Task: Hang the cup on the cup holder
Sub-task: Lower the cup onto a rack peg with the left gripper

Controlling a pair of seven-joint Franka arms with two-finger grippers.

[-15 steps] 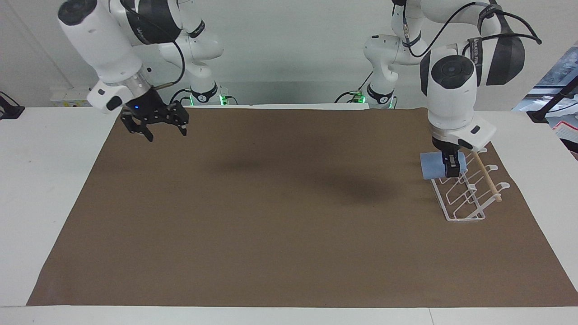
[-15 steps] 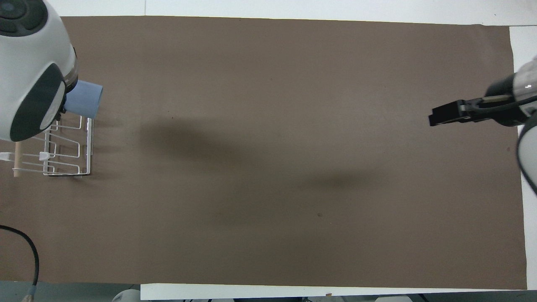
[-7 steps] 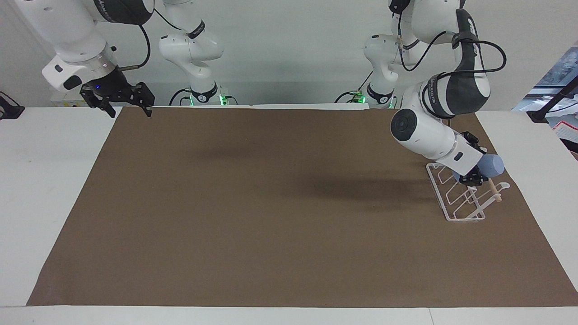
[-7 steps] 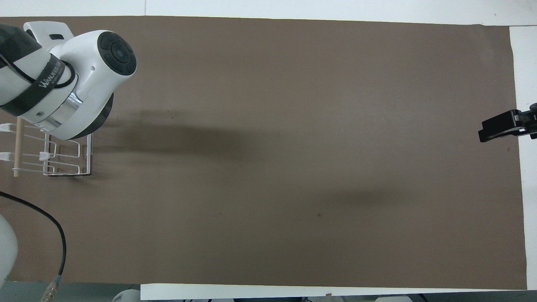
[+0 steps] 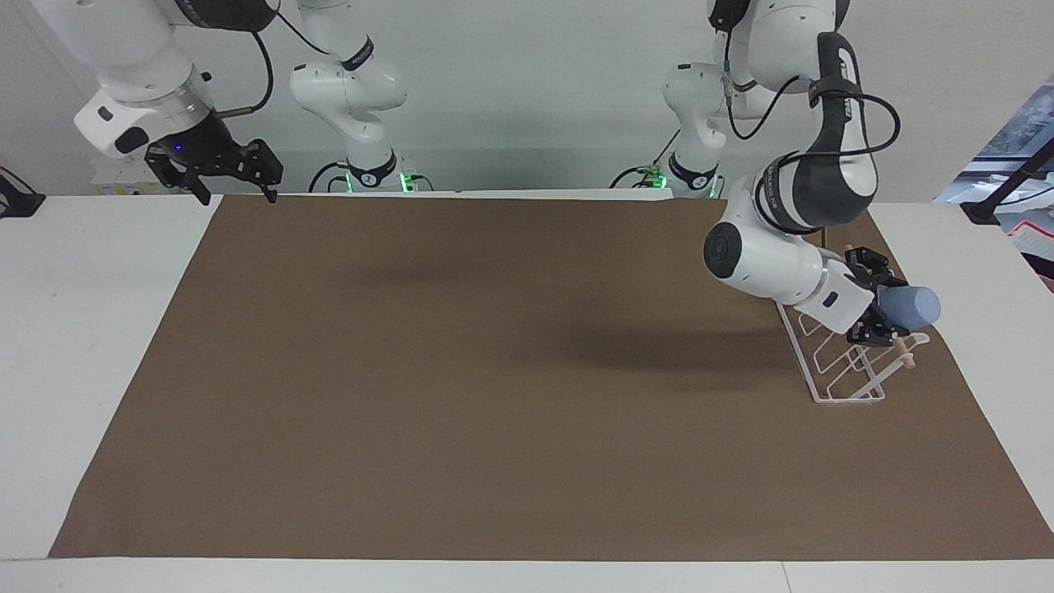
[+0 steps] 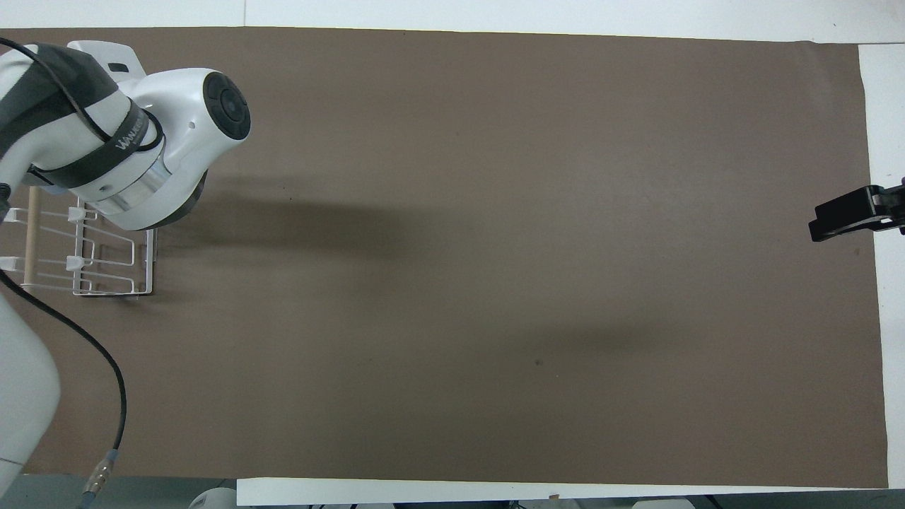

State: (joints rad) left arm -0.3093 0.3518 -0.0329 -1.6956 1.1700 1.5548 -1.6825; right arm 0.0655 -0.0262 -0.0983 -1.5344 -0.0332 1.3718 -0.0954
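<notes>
My left gripper is going to let go of the light-blue cup on the cup holder's end peg (image 6: pixel 111 173) under the arm's white wrist.
The light-blue cup (image 5: pixel 912 306) lies on its side in my left gripper (image 5: pixel 884 313), which is shut on it. The cup is held just above the wooden dowel (image 5: pixel 903 352) of the white wire cup holder (image 5: pixel 832 375), which stands on the brown mat at the left arm's end of the table. I cannot tell whether the cup touches a prong. In the overhead view the left wrist hides the cup and gripper, and only part of the cup holder (image 6: pixel 106 272) shows. My right gripper (image 5: pixel 237 194) is open and empty, waiting over the mat's edge at the right arm's end; it also shows in the overhead view (image 6: pixel 845 220).
The brown mat (image 5: pixel 494 395) covers most of the white table (image 5: pixel 82 346). The left arm's black cable (image 6: pixel 106 396) hangs over the mat near the robots. Clutter lies off the table at the left arm's end (image 5: pixel 1029 235).
The left wrist has swung round and carried the cup from the rack's base side over to its dowel side. The right gripper has drawn back to the mat's edge and stays there.
</notes>
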